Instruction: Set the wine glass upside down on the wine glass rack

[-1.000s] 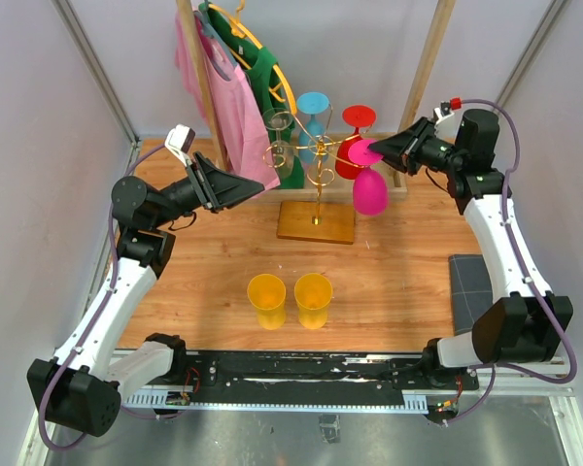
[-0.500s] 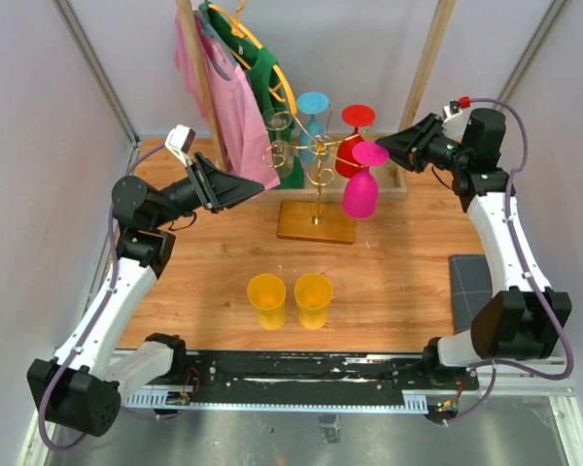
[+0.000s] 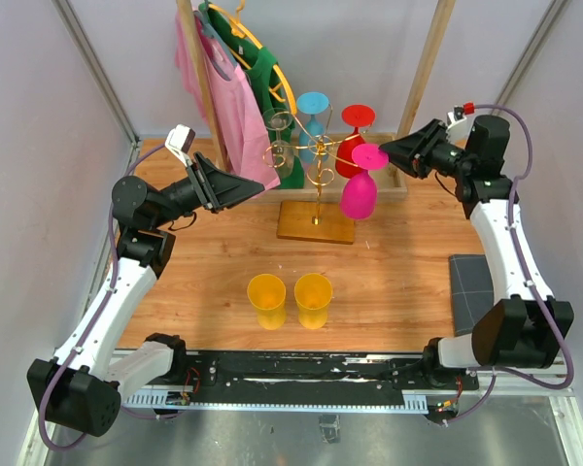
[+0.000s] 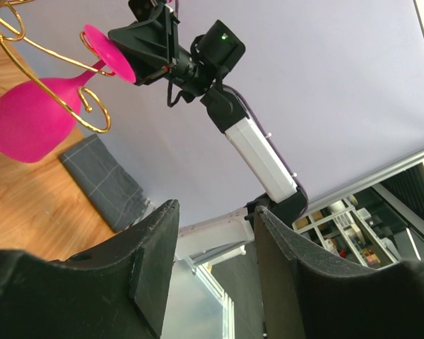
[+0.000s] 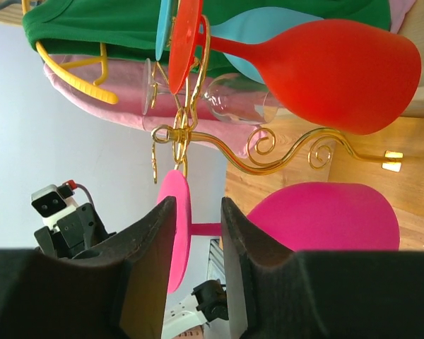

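The stem of the pink wine glass sits too shallow on the rack's gold arms. Next, I pinch the edge of its foot [image 5: 175,274] with my right gripper and push it further in.
The pink wine glass [image 3: 358,196] hangs upside down from a curled arm on the right side of the gold wine glass rack [image 3: 317,155]. Its foot [image 3: 369,154] sits on top. My right gripper [image 3: 389,153] is open, just right of the foot and not touching it. In the right wrist view the foot [image 5: 177,233] and stem lie beyond my parted fingertips [image 5: 230,212], with the bowl [image 5: 318,215] to the right. My left gripper [image 3: 257,186] is open and empty left of the rack. The left wrist view shows the glass [image 4: 28,120] and the right gripper [image 4: 152,42].
A red glass [image 3: 354,136], a blue glass [image 3: 313,105] and a clear glass [image 3: 282,146] also hang on the rack, above its wooden base [image 3: 316,221]. Two yellow cups [image 3: 290,297] stand near the front. A clothes rail with pink and green garments [image 3: 235,87] stands behind. A grey cloth [image 3: 466,289] lies right.
My right gripper has drawn back to the right, off the pink glass. The glass has swung slightly left and now hangs free on the rack. The left arm has not moved.
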You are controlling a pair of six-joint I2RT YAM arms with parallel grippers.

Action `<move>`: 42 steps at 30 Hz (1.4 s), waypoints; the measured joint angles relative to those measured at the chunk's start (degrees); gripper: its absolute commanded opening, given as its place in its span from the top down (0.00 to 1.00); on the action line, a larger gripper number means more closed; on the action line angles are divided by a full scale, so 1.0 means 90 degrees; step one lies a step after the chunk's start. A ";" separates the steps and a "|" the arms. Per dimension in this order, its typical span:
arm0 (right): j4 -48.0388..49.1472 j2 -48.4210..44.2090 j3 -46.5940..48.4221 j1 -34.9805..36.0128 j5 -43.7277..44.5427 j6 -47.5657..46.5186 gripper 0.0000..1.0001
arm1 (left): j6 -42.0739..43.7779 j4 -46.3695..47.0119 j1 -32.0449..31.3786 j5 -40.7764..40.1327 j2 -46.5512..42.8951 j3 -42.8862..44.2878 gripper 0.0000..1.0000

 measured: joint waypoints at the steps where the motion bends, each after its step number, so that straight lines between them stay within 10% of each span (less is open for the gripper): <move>1: 0.0000 -0.0053 -0.0032 -0.0010 0.0005 -0.0010 0.66 | 0.0000 0.0000 0.0000 0.0002 0.0000 0.0000 0.48; 42: -0.0316 -0.0971 -0.0678 -0.0019 -0.0170 -0.0114 0.73 | 0.0095 -0.0087 0.0000 0.0002 0.0000 -0.0010 0.48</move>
